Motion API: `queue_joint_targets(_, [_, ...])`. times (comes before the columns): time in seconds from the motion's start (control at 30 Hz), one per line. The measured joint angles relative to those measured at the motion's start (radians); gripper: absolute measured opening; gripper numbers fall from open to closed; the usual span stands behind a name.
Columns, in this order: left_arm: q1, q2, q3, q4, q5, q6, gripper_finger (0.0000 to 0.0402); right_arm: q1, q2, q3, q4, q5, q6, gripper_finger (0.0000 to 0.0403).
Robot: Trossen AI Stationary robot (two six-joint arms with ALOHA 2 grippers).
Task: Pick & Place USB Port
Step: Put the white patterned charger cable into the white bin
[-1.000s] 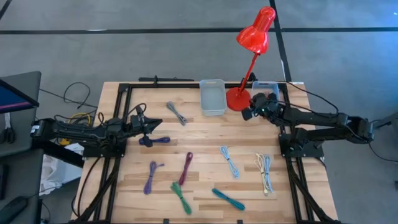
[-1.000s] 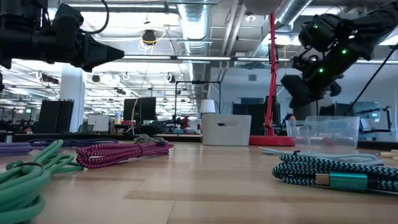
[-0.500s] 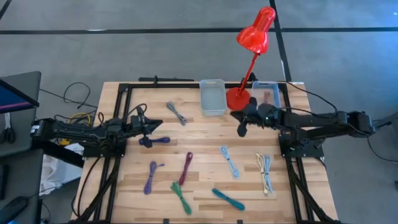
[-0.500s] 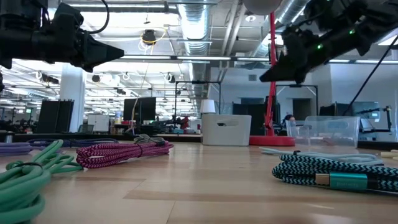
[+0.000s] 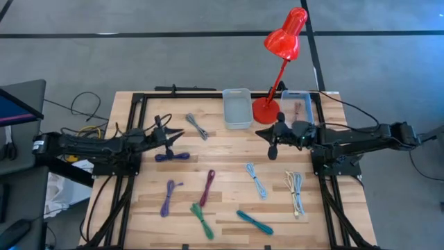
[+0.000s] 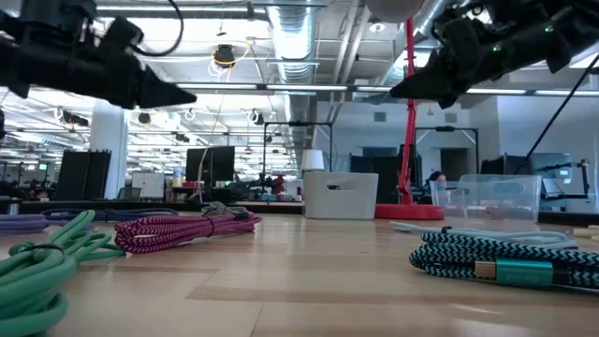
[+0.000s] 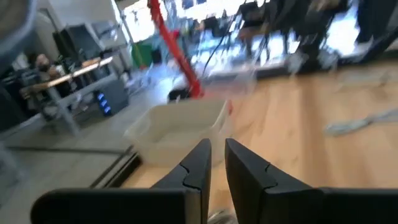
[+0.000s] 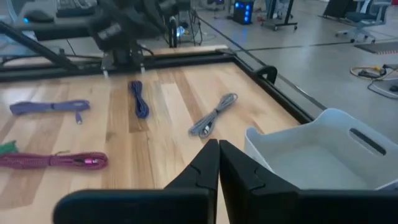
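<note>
The looped end of the grey cable (image 5: 190, 118), nearest the table's far edge, is next for my left gripper to go to and close on.
Several bundled USB cables lie flat on the wooden table (image 5: 229, 149): grey (image 5: 197, 126), dark blue (image 5: 171, 157), purple (image 5: 168, 196), magenta (image 5: 207, 187), green (image 5: 202, 221), teal (image 5: 254, 222), light blue (image 5: 256, 179) and white (image 5: 295, 191). My left gripper (image 5: 173, 141) hovers level above the dark blue cable, its fingers (image 7: 202, 163) a narrow gap apart with nothing between them. My right gripper (image 5: 263, 134) hangs level in the air in front of the lamp base, shut and holding nothing (image 8: 218, 155). It points toward the table's left edge.
A white bin (image 5: 236, 107) and a clear bin (image 5: 296, 104) with something reddish inside stand at the far edge. The red desk lamp (image 5: 267, 107) stands between them. A black frame (image 5: 135, 111) runs round the table. Bare wood lies at the table's centre.
My right gripper has swung from above the clear bin toward the table's left and near edges, turning from pointing downward to nearly level. My left gripper has rolled a little about its own line and stayed above the dark blue cable. No cable has moved.
</note>
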Motion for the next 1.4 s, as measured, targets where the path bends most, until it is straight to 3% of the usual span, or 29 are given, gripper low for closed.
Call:
queue_joint_targets(0.17, [0.143, 0.050, 0.065, -0.175, 0.137, -0.016, 0.0044, 0.000, -0.040, 0.000, -0.022, 0.000, 0.000, 0.0003])
queue_joint_targets(0.3, [0.256, 0.092, 0.068, -0.182, 0.233, -0.014, 0.0047, 0.000, -0.064, 0.000, -0.059, 0.000, 0.000, 0.0002])
queue_joint_targets(0.53, [0.409, 0.142, 0.069, -0.183, 0.298, -0.003, 0.0083, 0.000, -0.079, 0.000, -0.096, 0.000, 0.002, 0.0002])
queue_joint_targets(0.93, [0.434, 0.290, 0.070, -0.115, 0.331, -0.156, 0.0163, 0.000, -0.078, 0.000, -0.061, 0.003, -0.022, 0.0002])
queue_joint_targets(1.07, [0.434, 0.368, 0.070, 0.005, 0.264, -0.161, 0.0182, 0.000, -0.078, 0.000, -0.060, 0.003, -0.024, 0.0002])
queue_joint_targets(1.23, [0.439, 0.476, 0.070, 0.112, 0.232, -0.186, 0.0183, 0.013, -0.078, 0.000, -0.060, 0.004, -0.027, 0.0002])
queue_joint_targets(1.4, [0.476, 0.584, 0.093, 0.117, 0.244, -0.212, 0.0166, 0.046, -0.078, 0.000, -0.057, 0.003, -0.052, 0.0002])
